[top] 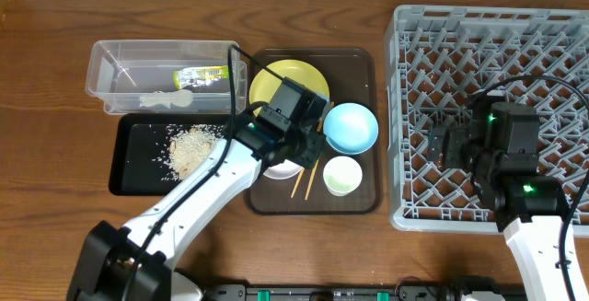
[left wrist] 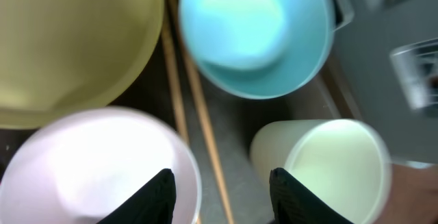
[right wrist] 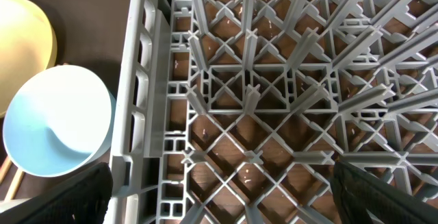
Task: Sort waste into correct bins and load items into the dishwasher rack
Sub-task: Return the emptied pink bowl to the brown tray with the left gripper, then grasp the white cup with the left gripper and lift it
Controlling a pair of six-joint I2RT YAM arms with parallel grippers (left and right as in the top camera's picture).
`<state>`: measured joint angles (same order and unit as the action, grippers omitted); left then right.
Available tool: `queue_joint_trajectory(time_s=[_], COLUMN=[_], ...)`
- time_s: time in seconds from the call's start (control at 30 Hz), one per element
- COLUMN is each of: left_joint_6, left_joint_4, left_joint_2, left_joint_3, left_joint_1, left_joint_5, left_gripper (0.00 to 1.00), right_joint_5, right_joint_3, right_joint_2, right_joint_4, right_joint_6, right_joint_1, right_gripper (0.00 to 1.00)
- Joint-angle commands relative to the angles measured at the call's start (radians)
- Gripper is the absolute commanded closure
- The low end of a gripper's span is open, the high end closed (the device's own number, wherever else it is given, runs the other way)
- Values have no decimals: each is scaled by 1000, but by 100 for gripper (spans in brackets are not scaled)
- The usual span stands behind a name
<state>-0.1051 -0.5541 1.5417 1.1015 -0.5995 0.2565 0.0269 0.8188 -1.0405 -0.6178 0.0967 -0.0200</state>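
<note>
The left gripper's fingers straddle the chopsticks beside the small white cup, so it should grip the cup's side (left wrist: 275, 148), then pass the cup to the right gripper.
On the brown tray (top: 363, 62) lie the yellow plate (top: 276, 80), the light blue bowl (top: 351, 127), the small white cup (top: 341, 175), the pinkish-white bowl (top: 279, 169) and the chopsticks (top: 308, 179). My left gripper (left wrist: 226, 200) is open low over the chopsticks (left wrist: 202, 107), between the pinkish bowl (left wrist: 89, 162) and the cup (left wrist: 328, 166). My right gripper (right wrist: 222, 196) is open and empty over the left part of the grey rack (right wrist: 140, 80). The wrapper (top: 202, 75) and white scrap (top: 166, 99) lie in the clear tub (top: 101, 62). Rice (top: 189, 146) lies in the black tray (top: 129, 177).
The grey rack (top: 405, 25) fills the right side of the wooden table, with upright pegs across its lattice floor. The blue bowl (right wrist: 58, 128) sits just left of its wall. The left arm reaches up from the front edge across the black tray's right end.
</note>
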Motion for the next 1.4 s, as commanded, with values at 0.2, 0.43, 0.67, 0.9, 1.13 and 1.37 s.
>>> queue_joint_trajectory(time_s=[0.2,0.43,0.67,0.9,1.13,1.37], left_joint_6=[-6,-36,-35,-71,-224,-569], left_joint_4=[-6,-16,-22,-22,136,471], left_joint_2=[95,200,158,-8,-76,50], left_joint_3=[-3,-3,0,1,0,0], left_joint_1=[-102,-131,-122,-64,116,269], left_joint_5=[27,26,12,41,375,828], left_gripper=[53,76,94,94,94,94], right_joint_5=[0,0,0,1,259,722], right_joint_3=[20,20,20,20,19,19], right_joint_2=[1,0,1,1,-2,-52], right_joint_4=[-4,-4,-4,-2,44,57], right_joint_6=[-8,-8,-8,-8,-38,-256], right_joint_1=[0,0,0,0,0,0], right_gripper=[1,1,1,1,1,10])
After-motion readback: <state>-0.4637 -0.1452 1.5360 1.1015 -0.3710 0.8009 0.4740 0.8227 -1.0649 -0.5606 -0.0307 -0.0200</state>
